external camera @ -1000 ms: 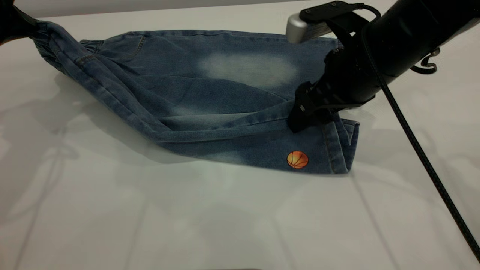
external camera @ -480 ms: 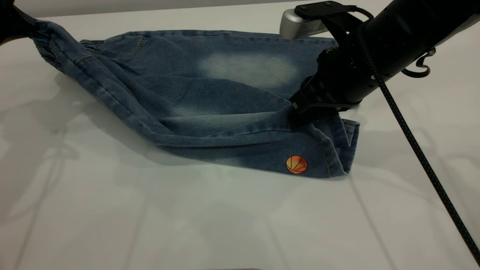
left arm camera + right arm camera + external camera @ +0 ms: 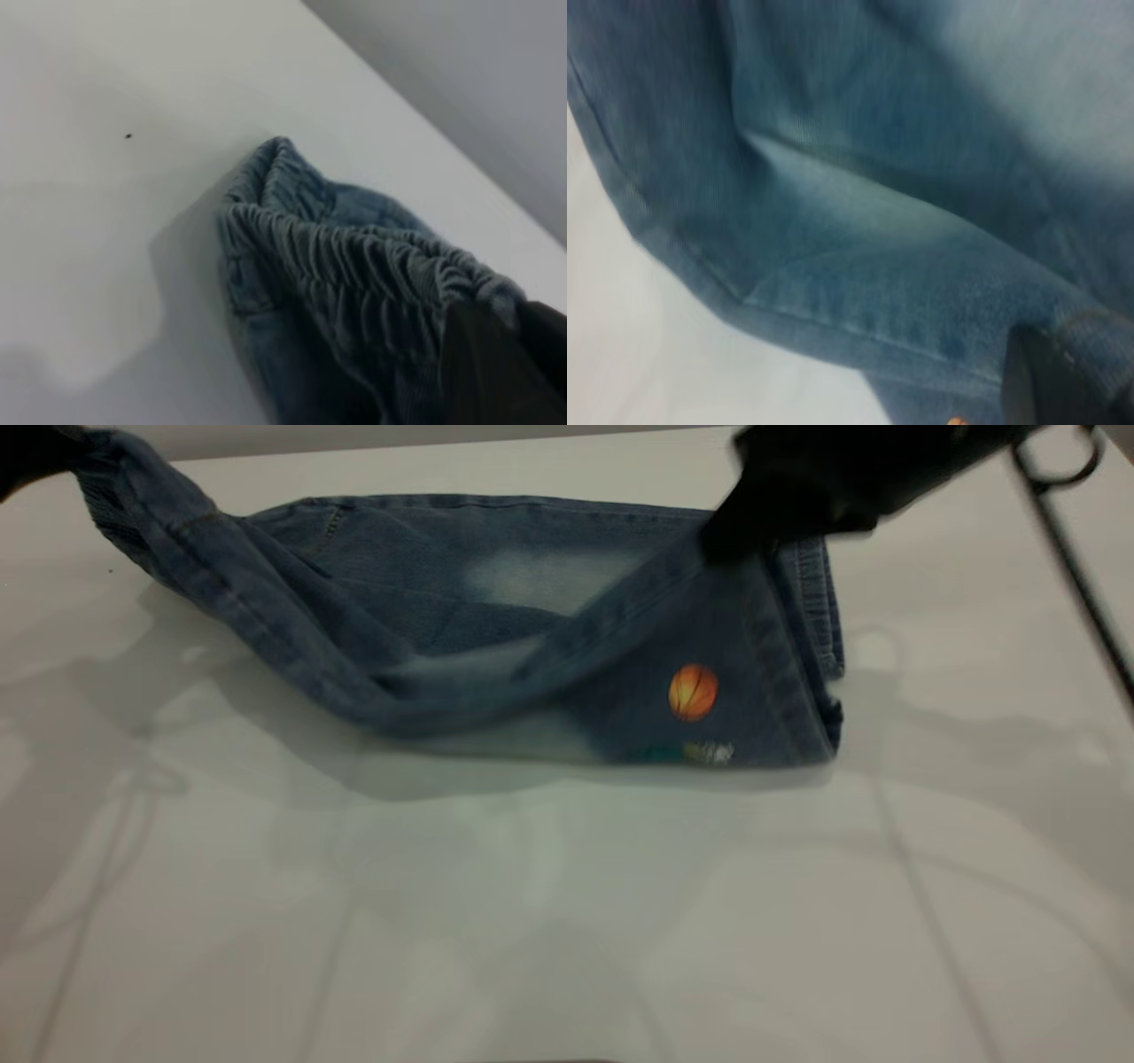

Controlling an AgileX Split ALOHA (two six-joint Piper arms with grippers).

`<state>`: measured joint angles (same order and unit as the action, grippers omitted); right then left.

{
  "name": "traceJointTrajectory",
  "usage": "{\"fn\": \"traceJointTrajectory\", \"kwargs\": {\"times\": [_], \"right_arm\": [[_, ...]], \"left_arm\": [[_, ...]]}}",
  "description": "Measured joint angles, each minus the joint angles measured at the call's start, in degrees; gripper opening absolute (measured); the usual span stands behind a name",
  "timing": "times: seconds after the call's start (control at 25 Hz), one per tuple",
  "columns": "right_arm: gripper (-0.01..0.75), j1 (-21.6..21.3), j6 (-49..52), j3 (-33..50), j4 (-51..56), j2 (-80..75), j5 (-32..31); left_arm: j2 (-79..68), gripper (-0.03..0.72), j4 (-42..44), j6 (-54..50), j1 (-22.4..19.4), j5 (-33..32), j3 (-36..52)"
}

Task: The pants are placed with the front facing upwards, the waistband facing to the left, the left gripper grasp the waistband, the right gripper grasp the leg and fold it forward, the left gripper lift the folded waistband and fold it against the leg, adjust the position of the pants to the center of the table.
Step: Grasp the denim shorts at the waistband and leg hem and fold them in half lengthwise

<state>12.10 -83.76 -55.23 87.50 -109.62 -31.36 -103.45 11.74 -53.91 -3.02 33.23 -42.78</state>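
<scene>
My right gripper is to let go of the raised leg on top of the pants' other leg point(image 3: 733, 574). Its hem will be over that hem.
The blue denim pants point(image 3: 416, 602) lie across the far half of the white table point(image 3: 532, 921), and both ends are held up. At the far left corner my left gripper point(image 3: 40, 456) is shut on the gathered waistband point(image 3: 354, 266), with one dark finger point(image 3: 496, 372) pressed against the ruffles. At the far right my right gripper point(image 3: 735, 536) is shut on the hem of the leg point(image 3: 709, 646). The leg hangs from it above the table, with the orange ball print point(image 3: 693, 691) facing the camera. A dark finger point(image 3: 1045, 390) grips the hem fold.
Bare tabletop stretches in front of the pants to the near edge. The right arm's black cable point(image 3: 1076, 576) hangs at the far right. The table's far edge point(image 3: 443, 444) runs just behind the pants.
My right gripper has risen and moved toward the far side, lifting the leg hem so the ball print stands higher. The left gripper has raised the waistband slightly.
</scene>
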Motion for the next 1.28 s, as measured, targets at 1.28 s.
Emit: {"fn": "traceJointTrajectory", "kwargs": {"times": [1.28], "right_arm": [[0.024, -8.60, -13.59, -14.40, 15.45, -8.42, 3.84]], "left_arm": [[-20.05, 0.049, -13.51, -11.15, 0.00, 20.79, -10.74]]}}
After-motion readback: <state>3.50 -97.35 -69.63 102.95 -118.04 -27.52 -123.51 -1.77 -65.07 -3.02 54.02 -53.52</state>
